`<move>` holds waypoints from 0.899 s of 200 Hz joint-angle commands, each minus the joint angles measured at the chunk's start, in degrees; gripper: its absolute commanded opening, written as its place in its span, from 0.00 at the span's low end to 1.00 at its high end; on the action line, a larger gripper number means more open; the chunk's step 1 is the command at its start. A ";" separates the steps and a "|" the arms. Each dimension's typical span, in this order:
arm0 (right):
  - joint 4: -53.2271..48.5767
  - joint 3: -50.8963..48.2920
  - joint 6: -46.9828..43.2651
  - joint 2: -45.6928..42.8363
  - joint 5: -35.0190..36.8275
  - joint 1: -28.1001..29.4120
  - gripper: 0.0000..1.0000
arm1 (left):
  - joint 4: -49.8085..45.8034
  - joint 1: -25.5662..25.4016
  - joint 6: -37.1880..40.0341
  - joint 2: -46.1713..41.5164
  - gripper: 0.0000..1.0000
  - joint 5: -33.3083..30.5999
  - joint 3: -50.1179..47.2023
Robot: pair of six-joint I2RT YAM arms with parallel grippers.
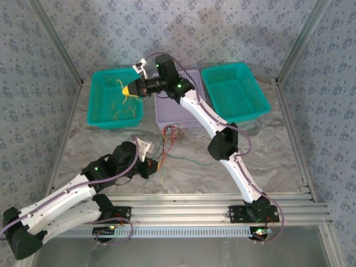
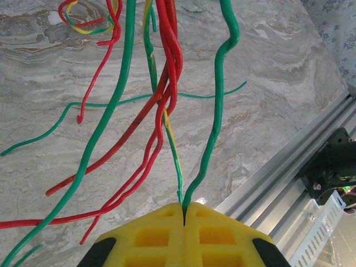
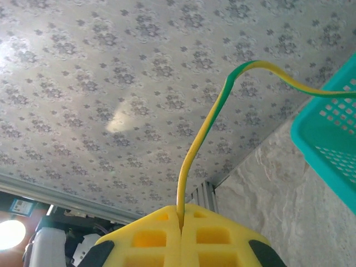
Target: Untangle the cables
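Next, my right gripper releases the yellow-green cable over the near part of the teal basket (image 1: 100, 113) (image 3: 335, 127) with yellow cables.
A tangle of red and green cables (image 1: 170, 135) lies on the marble table in front of the purple basket. In the left wrist view the red cables (image 2: 169, 61) and green cables (image 2: 219, 111) hang close together, and my left gripper (image 2: 183, 214) is shut on two green strands at its tips. That left gripper (image 1: 154, 165) sits low, just near the tangle. My right gripper (image 1: 129, 89) is held above the left teal basket (image 1: 95, 100), shut on a yellow-green cable (image 3: 222, 105) that arcs away to the right. Several yellow cables (image 1: 121, 105) lie inside that basket.
A purple basket (image 1: 177, 114) stands at the back centre and a second teal basket (image 1: 261, 97) to its right. Aluminium rails (image 1: 222, 204) run along the near edge. Metal frame posts and patterned walls close in the sides.
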 commanded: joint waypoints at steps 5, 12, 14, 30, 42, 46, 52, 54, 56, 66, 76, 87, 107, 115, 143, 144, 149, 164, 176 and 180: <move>2.67 1.05 1.68 3.44 -2.30 -0.39 0.00 | 0.74 -0.56 -0.46 -1.30 0.00 -1.42 -0.02; 2.87 1.41 2.36 4.87 -2.59 -0.44 0.00 | 0.73 -0.64 -0.46 -1.35 0.00 -1.46 -0.12; 3.17 1.47 2.56 5.25 -2.76 -0.45 0.00 | 0.73 -0.65 -0.44 -1.34 0.00 -1.50 -0.12; 3.55 2.27 3.09 7.75 -3.72 -0.01 0.00 | 0.98 -0.83 -0.50 -1.63 0.00 -1.55 -0.53; 3.77 2.45 2.90 8.87 -4.35 0.52 0.00 | 1.26 -1.00 -0.63 -1.90 0.00 -1.63 -0.90; 3.73 2.48 2.77 9.24 -4.54 0.75 0.00 | 1.34 -1.05 -0.72 -1.95 0.00 -1.64 -1.05; 3.61 2.48 2.57 9.58 -4.58 0.95 0.00 | 1.48 -1.01 -0.85 -2.16 0.00 -1.70 -1.22; 3.59 2.44 2.50 9.68 -4.57 1.04 0.00 | 1.51 -1.00 -0.89 -2.18 0.00 -1.72 -1.26; 3.52 2.47 2.46 9.77 -4.62 1.08 0.00 | 1.56 -1.07 -0.90 -2.21 0.00 -1.72 -1.33; 3.25 2.48 2.36 10.39 -4.81 1.35 0.00 | 1.87 -1.09 -0.99 -2.39 0.00 -1.77 -1.61; 2.78 2.40 2.15 10.70 -4.81 1.64 0.00 | 2.19 -1.18 -1.15 -2.58 0.00 -1.81 -1.86; 2.13 2.32 1.48 10.95 -4.98 1.99 0.00 | 2.42 -1.18 -1.16 -2.64 0.00 -1.90 -2.12; 1.32 2.22 1.07 11.79 -5.32 2.65 0.00 | 2.94 -1.26 -1.33 -2.56 0.00 -1.90 -2.50; 1.23 2.22 1.51 12.32 -5.61 2.76 0.00 | 3.09 -1.35 -1.34 -2.71 0.00 -1.93 -2.74; 1.03 2.13 2.90 13.26 -6.03 3.09 0.00 | 4.10 -1.57 -1.83 -3.65 0.00 -2.38 -3.92; 0.99 2.13 2.90 13.26 -6.12 3.11 0.00 | 4.13 -1.55 -1.85 -3.68 0.00 -2.36 -3.96; 1.03 2.09 2.91 13.25 -6.21 3.16 0.00 | 4.32 -1.63 -1.93 -3.84 0.00 -2.35 -4.14; 0.64 2.13 2.89 13.04 -5.87 3.40 0.00 | 4.52 -1.70 -2.04 -4.18 0.00 -2.37 -4.50; 0.62 2.13 2.95 12.76 -5.74 3.27 0.00 | 4.38 -1.70 -2.04 -4.33 0.00 -2.40 -4.58; 0.39 2.13 2.90 12.61 -5.38 3.22 0.00 | 4.29 -1.82 -2.04 -4.41 0.00 -2.40 -4.58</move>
